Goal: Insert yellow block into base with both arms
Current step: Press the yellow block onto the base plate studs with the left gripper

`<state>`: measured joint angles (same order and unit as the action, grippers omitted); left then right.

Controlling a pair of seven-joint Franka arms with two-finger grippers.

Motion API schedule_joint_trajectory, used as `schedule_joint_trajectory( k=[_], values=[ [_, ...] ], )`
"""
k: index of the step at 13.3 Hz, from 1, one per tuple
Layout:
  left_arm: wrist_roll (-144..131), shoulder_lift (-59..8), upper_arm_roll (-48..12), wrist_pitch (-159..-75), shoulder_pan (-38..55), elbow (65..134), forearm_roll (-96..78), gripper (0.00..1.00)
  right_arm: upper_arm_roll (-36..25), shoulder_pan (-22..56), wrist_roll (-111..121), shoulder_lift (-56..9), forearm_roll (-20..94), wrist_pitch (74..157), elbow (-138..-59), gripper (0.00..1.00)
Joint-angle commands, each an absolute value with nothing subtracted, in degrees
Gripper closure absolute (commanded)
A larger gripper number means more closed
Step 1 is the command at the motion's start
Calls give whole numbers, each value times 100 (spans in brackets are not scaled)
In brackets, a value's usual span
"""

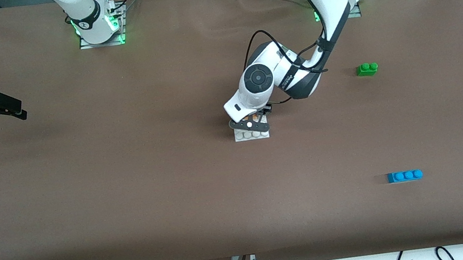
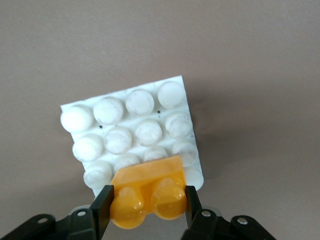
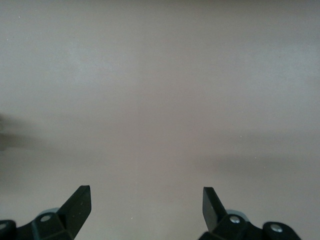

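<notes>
I will use my left gripper to set the yellow block on the white base's middle studs, just inside the row (image 1: 250, 117) (image 2: 142, 163) nearest my left arm's base. The yellow block is now in line with the stud rows but still held above them.
The white studded base (image 1: 251, 135) lies in the middle of the table. My left gripper (image 1: 251, 122) is low over the rows of the base farther from the front camera and hides them. In the left wrist view the left gripper (image 2: 146, 202) is shut on the yellow block (image 2: 147, 192), its fingers (image 2: 102, 205) on the two short ends. The block is in line with the stud rows of the base (image 2: 130, 125); it is still held above them, not pressed down. My right gripper (image 1: 13, 110) waits open and empty at the right arm's end of the table, over bare table in the right wrist view (image 3: 146, 200).
A green two-stud brick (image 1: 367, 68) lies toward the left arm's end of the table. A blue three-stud brick (image 1: 404, 176) lies at that same end, nearer to the front camera. Cables hang along the table's near edge.
</notes>
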<state>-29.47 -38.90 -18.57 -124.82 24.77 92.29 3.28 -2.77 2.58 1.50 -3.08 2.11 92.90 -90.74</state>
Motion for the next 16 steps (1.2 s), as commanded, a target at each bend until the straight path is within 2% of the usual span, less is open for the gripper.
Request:
schedule_joint_trajectory(
  k=[1,16],
  values=[
    [-3023,-3973,-1740,-12463,2584,9097,308,83,-272,255,211,-237,299,9272,-9088,1],
    [-3032,-4192,-1696,-12516,2654,9079,694,82,-272,255,211,-237,299,9264,-9088,1]
  ],
)
